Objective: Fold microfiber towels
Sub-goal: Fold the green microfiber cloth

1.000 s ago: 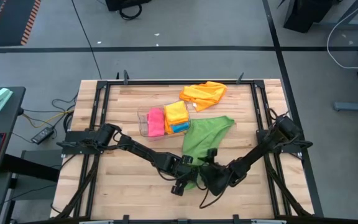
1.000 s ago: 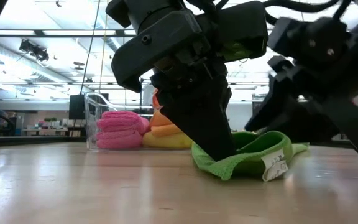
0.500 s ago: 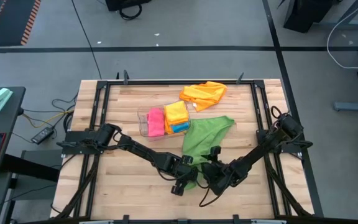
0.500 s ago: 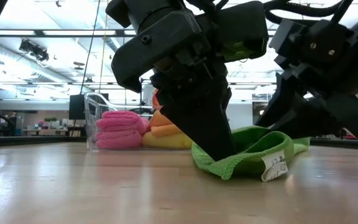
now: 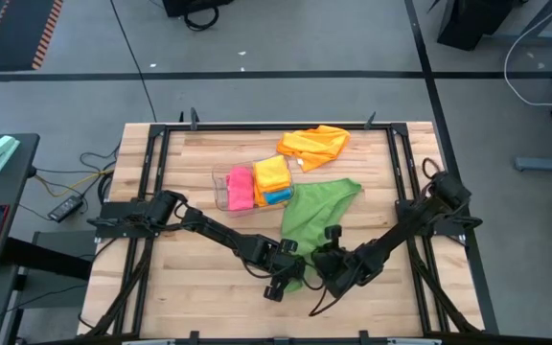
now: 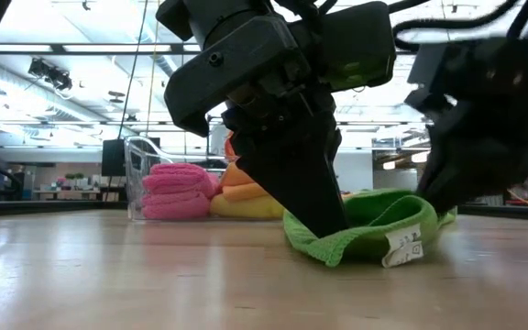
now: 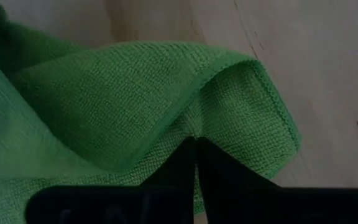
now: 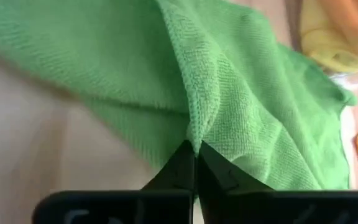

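Note:
The near end of the green towel is bunched and folded over, so the robot should spread it flat, and the left gripper needs to take its near corner [image 7: 291, 140] before folding.
A green microfiber towel [image 5: 316, 216] lies spread on the wooden table, one corner toward the far right, its near end bunched up [image 6: 374, 229] with a white label [image 6: 400, 245]. My left gripper [image 5: 290, 269] is shut on that near end at its left side [image 7: 196, 144]. My right gripper [image 5: 327, 262] is shut on the same end at its right side [image 8: 194, 148]. In the low view the left gripper [image 6: 326, 225] comes down in the middle and the right gripper [image 6: 443, 194] stands to its right. My left gripper pinches a raised fold of the green towel [image 7: 194, 124] between its two fingers, close to the near corner's hemmed edge [image 7: 272, 99]. The fingers slant down from the table's left. The cloth stays slack on the table. One layer or several, I cannot tell. My right gripper pinches a raised ridge of the green towel [image 8: 197, 121] between its two fingers, near the towel's near end. The fingers slant down from the table's right. The towel spreads slack on the table beyond the ridge.
A clear plastic bin [image 5: 220, 188] behind the green towel holds folded pink [image 5: 241, 189], yellow-orange [image 5: 271, 174] and blue [image 5: 278, 197] towels. A loose orange towel [image 5: 314, 144] lies at the far edge. Black frame rails run along the table's sides [image 5: 398, 163].
My right gripper has tipped, risen a little and shut on the green towel's near end. The cloth there is gathered into a slightly higher hump. The left gripper has kept its hold.

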`<action>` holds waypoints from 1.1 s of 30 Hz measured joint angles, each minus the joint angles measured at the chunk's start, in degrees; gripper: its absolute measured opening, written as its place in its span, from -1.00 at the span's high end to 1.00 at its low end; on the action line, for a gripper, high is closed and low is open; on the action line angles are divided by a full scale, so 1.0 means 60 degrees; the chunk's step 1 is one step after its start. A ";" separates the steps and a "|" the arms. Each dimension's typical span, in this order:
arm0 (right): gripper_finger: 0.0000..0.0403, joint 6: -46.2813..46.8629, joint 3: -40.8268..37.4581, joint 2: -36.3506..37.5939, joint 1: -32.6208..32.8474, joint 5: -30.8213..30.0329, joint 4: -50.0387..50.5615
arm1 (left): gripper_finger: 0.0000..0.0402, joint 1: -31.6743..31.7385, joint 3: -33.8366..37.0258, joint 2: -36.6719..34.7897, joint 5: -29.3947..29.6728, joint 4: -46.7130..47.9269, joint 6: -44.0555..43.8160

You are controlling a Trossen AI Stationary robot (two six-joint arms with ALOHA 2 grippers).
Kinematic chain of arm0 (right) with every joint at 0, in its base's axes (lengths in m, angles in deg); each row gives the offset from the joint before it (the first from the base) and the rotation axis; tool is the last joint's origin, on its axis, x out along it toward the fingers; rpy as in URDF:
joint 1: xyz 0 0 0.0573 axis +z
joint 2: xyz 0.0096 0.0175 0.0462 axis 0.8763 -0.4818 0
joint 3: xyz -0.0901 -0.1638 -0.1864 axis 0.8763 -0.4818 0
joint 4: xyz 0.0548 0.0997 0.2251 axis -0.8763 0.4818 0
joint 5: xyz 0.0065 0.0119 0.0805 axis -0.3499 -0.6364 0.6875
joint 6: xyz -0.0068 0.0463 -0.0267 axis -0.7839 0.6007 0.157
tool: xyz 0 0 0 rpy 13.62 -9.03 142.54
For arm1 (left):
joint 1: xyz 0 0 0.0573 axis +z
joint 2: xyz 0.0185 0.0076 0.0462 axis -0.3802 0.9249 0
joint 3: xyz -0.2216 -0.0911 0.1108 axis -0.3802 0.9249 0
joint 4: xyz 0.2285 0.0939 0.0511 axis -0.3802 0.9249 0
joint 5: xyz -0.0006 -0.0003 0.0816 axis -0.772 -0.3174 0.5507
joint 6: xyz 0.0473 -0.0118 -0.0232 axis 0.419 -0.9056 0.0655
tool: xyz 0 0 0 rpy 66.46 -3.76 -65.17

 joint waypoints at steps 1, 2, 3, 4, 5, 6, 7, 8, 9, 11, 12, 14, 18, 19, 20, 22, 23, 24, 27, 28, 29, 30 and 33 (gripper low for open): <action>0.95 0.0007 0.0132 0.0171 0.0000 0.0171 0.0397 | 0.90 0.0000 0.0000 0.0000 -0.0004 -0.0019 0.0000; 0.95 0.0018 0.0289 0.0363 0.0004 0.0381 0.0823 | 0.91 0.0000 0.0010 0.0000 0.0000 -0.0062 0.0000; 0.95 0.0022 0.0462 0.0562 0.0007 0.0599 0.1240 | 0.91 -0.0016 0.0011 0.0000 0.0001 -0.0130 0.0004; 0.95 0.0008 0.0620 0.0755 0.0018 0.0872 0.1537 | 0.91 -0.0039 0.0015 0.0002 -0.0021 -0.0287 0.0006; 0.95 -0.0024 0.0738 0.0952 0.0021 0.1181 0.1722 | 0.91 -0.0055 0.0018 0.0010 -0.0049 -0.0438 0.0038; 0.95 -0.0044 0.0805 0.1132 0.0029 0.1567 0.1860 | 0.91 -0.0058 0.0018 0.0018 -0.0073 -0.0546 0.0079; 0.95 -0.0051 0.0841 0.1280 0.0029 0.2078 0.1934 | 0.90 -0.0058 0.0018 0.0026 -0.0101 -0.0597 0.0108; 0.95 -0.0040 0.0845 0.1394 0.0045 0.2598 0.1944 | 0.89 -0.0058 0.0018 0.0029 -0.0128 -0.0608 0.0109; 0.95 0.0047 0.0845 0.1479 0.0104 0.3059 0.2046 | 0.88 -0.0058 0.0018 0.0029 -0.0138 -0.0603 0.0109; 0.95 0.0420 0.0848 0.1649 0.0295 0.3766 0.2355 | 0.87 -0.0074 0.0008 0.0029 -0.0149 -0.0549 0.0109; 0.95 0.0678 0.0898 0.1721 0.0415 0.4029 0.2586 | 0.87 -0.0090 0.0007 0.0029 -0.0144 -0.0530 0.0109; 0.96 0.1266 0.1000 0.1836 0.0676 0.4480 0.3044 | 0.88 -0.0122 0.0007 0.0029 -0.0125 -0.0524 0.0112; 0.96 0.2321 0.0975 0.1845 0.1147 0.5788 0.3270 | 0.92 -0.0187 0.0007 0.0029 -0.0120 -0.0593 0.0324; 0.96 0.2568 0.0947 0.1813 0.1252 0.6233 0.3284 | 0.92 -0.0201 0.0011 0.0030 -0.0142 -0.0643 0.0421; 0.96 0.2791 0.0896 0.1771 0.1352 0.6659 0.3325 | 0.93 -0.0220 0.0011 0.0033 -0.0168 -0.0693 0.0479; 0.96 0.3175 0.0741 0.1743 0.1577 0.7204 0.3518 | 0.93 -0.0233 0.0015 0.0036 -0.0206 -0.0775 0.0503; 0.96 0.3362 0.0669 0.1743 0.1683 0.7283 0.3524 | 0.92 -0.0236 0.0015 0.0040 -0.0267 -0.0826 0.0519; 0.96 0.3535 0.0596 0.1743 0.1784 0.7288 0.3501 | 0.91 -0.0237 0.0015 0.0040 -0.0367 -0.0917 0.0609; 0.96 0.3870 0.0325 0.1743 0.2032 0.7248 0.3761 | 0.84 -0.0305 0.0041 -0.0069 -0.0705 -0.0905 0.1019; 0.96 0.3998 0.0224 0.1743 0.2070 0.7248 0.3687 | 0.81 -0.0364 0.0052 -0.0136 -0.0711 -0.0890 0.1169; 0.96 0.4116 0.0129 0.1751 0.2094 0.7250 0.3649 | 0.78 -0.0426 0.0059 -0.0216 -0.0740 -0.0870 0.1340; 0.95 0.4213 0.0051 0.1760 0.2125 0.7249 0.3683 | 0.74 -0.0502 0.0062 -0.0331 -0.0740 -0.0879 0.1493; 0.94 0.4375 -0.0048 0.1765 0.2153 0.7110 0.3666 | 0.60 -0.0715 0.0025 -0.0616 -0.0699 -0.1047 0.1816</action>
